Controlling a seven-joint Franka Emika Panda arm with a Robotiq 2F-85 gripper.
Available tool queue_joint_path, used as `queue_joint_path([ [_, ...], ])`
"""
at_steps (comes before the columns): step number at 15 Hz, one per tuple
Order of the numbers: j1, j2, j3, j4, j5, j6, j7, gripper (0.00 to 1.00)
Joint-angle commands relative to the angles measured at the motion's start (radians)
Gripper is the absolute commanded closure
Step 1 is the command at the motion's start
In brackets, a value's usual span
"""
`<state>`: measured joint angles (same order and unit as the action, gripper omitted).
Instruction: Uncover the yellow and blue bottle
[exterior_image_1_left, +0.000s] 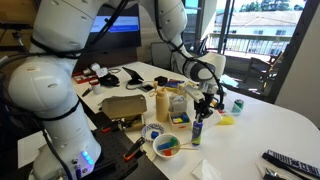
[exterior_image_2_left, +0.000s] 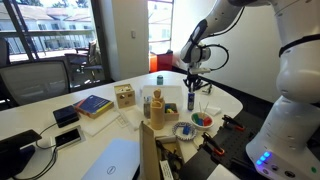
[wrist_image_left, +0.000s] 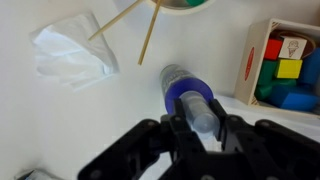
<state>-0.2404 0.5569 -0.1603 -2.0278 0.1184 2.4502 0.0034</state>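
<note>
The yellow and blue bottle is hanging crooked by its cap from my gripper, so next I stand the bottle upright, open, and take the cap afresh (wrist_image_left: 204, 121).
The yellow and blue bottle (exterior_image_1_left: 197, 129) stands upright on the white table, a slim dark blue body with a yellowish-green part; it also shows in an exterior view (exterior_image_2_left: 192, 102). In the wrist view its blue collar (wrist_image_left: 184, 86) lies just beyond my fingers. My gripper (wrist_image_left: 201, 116) points down over it and is shut on the pale narrow cap (wrist_image_left: 198, 105). The gripper shows in both exterior views (exterior_image_1_left: 204, 101) (exterior_image_2_left: 192, 84). I cannot tell whether the cap is still seated on the bottle.
A bowl with coloured contents (exterior_image_1_left: 167, 146) and a box of coloured blocks (wrist_image_left: 285, 65) sit close to the bottle. A crumpled tissue (wrist_image_left: 70, 50) and wooden sticks (wrist_image_left: 150, 40) lie nearby. The mustard bottle (exterior_image_1_left: 161, 103) and a small green can (exterior_image_1_left: 238, 104) stand further off.
</note>
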Motion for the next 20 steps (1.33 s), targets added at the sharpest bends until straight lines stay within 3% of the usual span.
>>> queue_joint_path([
  [1, 0.017, -0.042, -0.008, -0.007, -0.016, -0.051, 0.032, 0.93],
  [6, -0.002, -0.013, 0.004, 0.009, 0.006, -0.039, 0.008, 0.93],
  [7, -0.005, -0.009, 0.005, 0.011, 0.007, -0.039, 0.004, 0.45],
  [8, -0.007, -0.006, 0.005, 0.012, 0.008, -0.039, 0.004, 0.45],
  [14, -0.011, -0.012, 0.004, 0.008, 0.006, -0.039, 0.007, 0.01],
  [20, 0.009, -0.028, -0.015, -0.007, -0.013, -0.095, 0.046, 0.00],
])
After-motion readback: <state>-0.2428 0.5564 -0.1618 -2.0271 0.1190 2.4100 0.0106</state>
